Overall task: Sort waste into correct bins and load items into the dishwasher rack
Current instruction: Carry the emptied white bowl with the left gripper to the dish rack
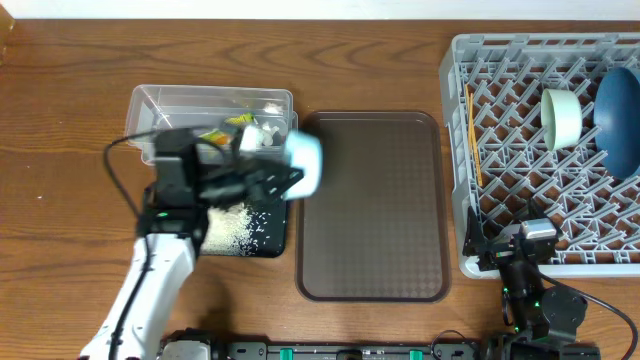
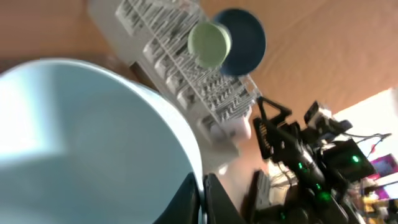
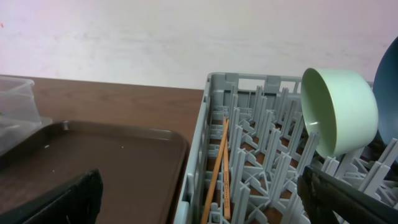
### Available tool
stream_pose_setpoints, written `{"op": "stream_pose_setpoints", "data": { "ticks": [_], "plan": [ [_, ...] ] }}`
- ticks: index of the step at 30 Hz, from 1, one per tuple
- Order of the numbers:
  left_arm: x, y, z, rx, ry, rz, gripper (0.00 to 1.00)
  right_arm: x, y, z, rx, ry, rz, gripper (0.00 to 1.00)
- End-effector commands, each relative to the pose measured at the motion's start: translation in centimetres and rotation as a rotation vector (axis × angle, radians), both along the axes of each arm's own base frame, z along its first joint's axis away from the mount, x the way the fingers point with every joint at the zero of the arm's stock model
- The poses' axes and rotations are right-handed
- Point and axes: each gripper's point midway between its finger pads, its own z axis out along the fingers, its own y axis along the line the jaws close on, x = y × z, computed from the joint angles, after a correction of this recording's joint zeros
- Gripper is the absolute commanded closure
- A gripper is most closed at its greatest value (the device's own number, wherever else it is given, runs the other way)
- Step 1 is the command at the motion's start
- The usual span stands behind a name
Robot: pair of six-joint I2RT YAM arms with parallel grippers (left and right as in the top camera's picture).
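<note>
The robot's left gripper should release the white bowl over the chopsticks in the grey rack (image 1: 474, 126), against the side of the rack.
My left gripper (image 1: 283, 180) is shut on the rim of the white bowl (image 1: 306, 164) and holds it tilted above the right edges of the clear tub (image 1: 160, 103) and the black tray (image 1: 272, 232). In the left wrist view the bowl (image 2: 87, 143) fills the left, with the jaws (image 2: 203, 200) pinching its rim. The tub holds the yellow-green wrapper (image 1: 236, 122) and the white tissue (image 1: 254, 138). Rice scraps (image 1: 226, 226) lie in the black tray. The grey rack (image 1: 500, 262) holds the chopsticks (image 1: 470, 130), the mint-green bowl (image 1: 562, 117) and the blue dish (image 1: 620, 120). My right gripper (image 3: 199, 205) is open and empty at the rack's front-left corner. The pink cup is out of view.
The brown serving tray (image 1: 370, 205) lies between the bins and the rack. The right wrist view shows the chopsticks (image 3: 221, 168), the mint-green bowl (image 3: 341, 109), the serving tray (image 3: 93, 162) and a corner of the tub (image 3: 15, 102).
</note>
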Motion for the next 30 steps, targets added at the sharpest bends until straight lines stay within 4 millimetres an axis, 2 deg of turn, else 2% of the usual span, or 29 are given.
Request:
{"op": "stream_pose_setpoints", "data": {
  "ticks": [1,4,10,16,19,23,26,30],
  "plan": [
    [2.7,-2.6,1.2,-0.087,0.119,0.088,0.93,0.0,0.0,-0.1,-0.002,-0.001,0.003,0.01],
    [4.4,-5.5,2.9,-0.202,0.112,0.048,0.94,0.0,0.0,-0.1,-0.002,-0.001,0.004,0.01],
    [8.3,-11.5,3.3,-0.303,0.206,-0.051,0.94,0.0,0.0,-0.1,-0.002,-0.001,0.004,0.01],
    [11.5,-18.4,4.9,-0.348,0.158,-0.107,0.94,0.0,0.0,-0.1,-0.002,-0.001,0.004,0.01],
    [12.0,-21.6,5.4,-0.367,0.138,-0.133,0.94,0.0,0.0,-0.1,-0.002,-0.001,0.003,0.01],
    [11.7,-25.9,5.2,-0.383,0.135,-0.177,0.93,0.0,0.0,-0.1,-0.002,-0.001,0.004,0.01],
    [11.3,-28.3,3.8,-0.378,0.185,-0.18,0.93,0.0,0.0,-0.1,-0.002,-0.001,0.004,0.01],
    [10.9,-29.7,1.6,-0.366,0.235,-0.171,0.93,0.0,0.0,-0.1,-0.002,-0.001,0.004,0.01]
  ]
}}
